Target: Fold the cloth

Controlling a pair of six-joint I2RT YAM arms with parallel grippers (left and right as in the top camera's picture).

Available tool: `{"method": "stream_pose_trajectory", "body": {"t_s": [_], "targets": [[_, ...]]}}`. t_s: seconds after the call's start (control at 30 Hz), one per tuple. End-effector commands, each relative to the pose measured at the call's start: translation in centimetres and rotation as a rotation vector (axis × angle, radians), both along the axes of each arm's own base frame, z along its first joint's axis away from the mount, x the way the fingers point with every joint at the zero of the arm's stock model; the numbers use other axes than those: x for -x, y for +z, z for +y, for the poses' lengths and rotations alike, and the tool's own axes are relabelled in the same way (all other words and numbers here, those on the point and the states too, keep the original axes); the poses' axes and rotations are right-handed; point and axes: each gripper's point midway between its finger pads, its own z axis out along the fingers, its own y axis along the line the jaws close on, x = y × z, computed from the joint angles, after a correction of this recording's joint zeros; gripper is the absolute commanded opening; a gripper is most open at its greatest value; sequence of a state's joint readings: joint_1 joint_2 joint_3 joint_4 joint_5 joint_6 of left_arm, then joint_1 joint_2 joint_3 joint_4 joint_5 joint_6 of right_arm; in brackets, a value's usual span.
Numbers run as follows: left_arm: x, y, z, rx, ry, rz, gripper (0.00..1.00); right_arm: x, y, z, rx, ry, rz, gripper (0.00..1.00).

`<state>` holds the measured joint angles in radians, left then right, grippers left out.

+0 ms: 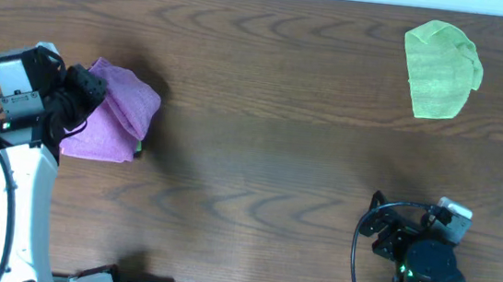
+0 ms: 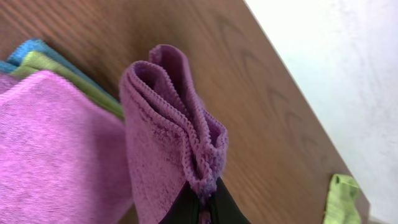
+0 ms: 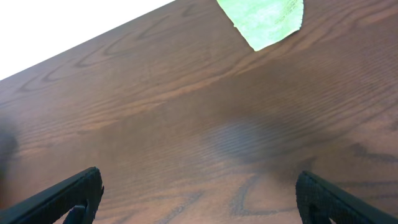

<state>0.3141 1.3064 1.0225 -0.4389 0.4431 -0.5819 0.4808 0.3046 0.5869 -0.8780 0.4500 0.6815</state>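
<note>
The robot's left gripper needs to release the bunched edge, now held lifted, on the flat purple layer (image 1: pixel 77 126) (image 2: pixel 50 177), close to that layer's outer side by the robot's arm.
A purple cloth (image 1: pixel 111 114) lies at the left of the table on top of a stack; green and blue cloth edges (image 2: pixel 56 68) show under it in the left wrist view. My left gripper (image 1: pixel 90 84) is shut on a bunched edge of the purple cloth (image 2: pixel 180 143) and holds that edge lifted; its fingertips (image 2: pixel 202 208) pinch the hem. A light green cloth (image 1: pixel 440 68) lies crumpled at the far right, also in the right wrist view (image 3: pixel 264 18). My right gripper (image 3: pixel 199 196) is open and empty, raised at the front right (image 1: pixel 421 255).
The wooden table (image 1: pixel 269 152) stretches between the two cloths. The table's far edge meets a white wall (image 2: pixel 348 74). The right arm's base and cables sit at the front right.
</note>
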Motion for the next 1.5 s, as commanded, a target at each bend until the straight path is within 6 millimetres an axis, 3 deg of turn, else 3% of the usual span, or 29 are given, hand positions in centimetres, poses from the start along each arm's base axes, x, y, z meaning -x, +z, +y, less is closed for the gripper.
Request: {"method": "stream_pose_trajectory", "body": {"t_s": [0.0, 0.17, 0.5, 0.8, 1.13, 1.47], "targets": [[-0.7, 0.0, 1.2, -0.046, 0.013, 0.004, 0.06, 0.0, 0.0, -0.4, -0.002, -0.024, -0.005, 0.99], [-0.8, -1.4, 2.2, -0.034, 0.037, 0.040, 0.06, 0.0, 0.0, -0.4, -0.003, -0.024, -0.005, 0.99], [0.4, -2.2, 5.0, -0.057, 0.097, 0.081, 0.06, 0.0, 0.0, -0.4, -0.003, -0.024, -0.005, 0.99], [1.7, -3.9, 5.8, -0.094, 0.123, 0.150, 0.06, 0.0, -0.1, -0.4, -0.003, -0.024, -0.004, 0.99], [4.8, -8.3, 6.2, -0.042, 0.164, 0.258, 0.06, 0.0, -0.1, -0.4, -0.003, -0.024, -0.004, 0.99], [5.3, -8.7, 6.7, -0.061, 0.185, 0.277, 0.06, 0.0, 0.0, -0.4, -0.003, -0.024, -0.005, 0.99]]}}
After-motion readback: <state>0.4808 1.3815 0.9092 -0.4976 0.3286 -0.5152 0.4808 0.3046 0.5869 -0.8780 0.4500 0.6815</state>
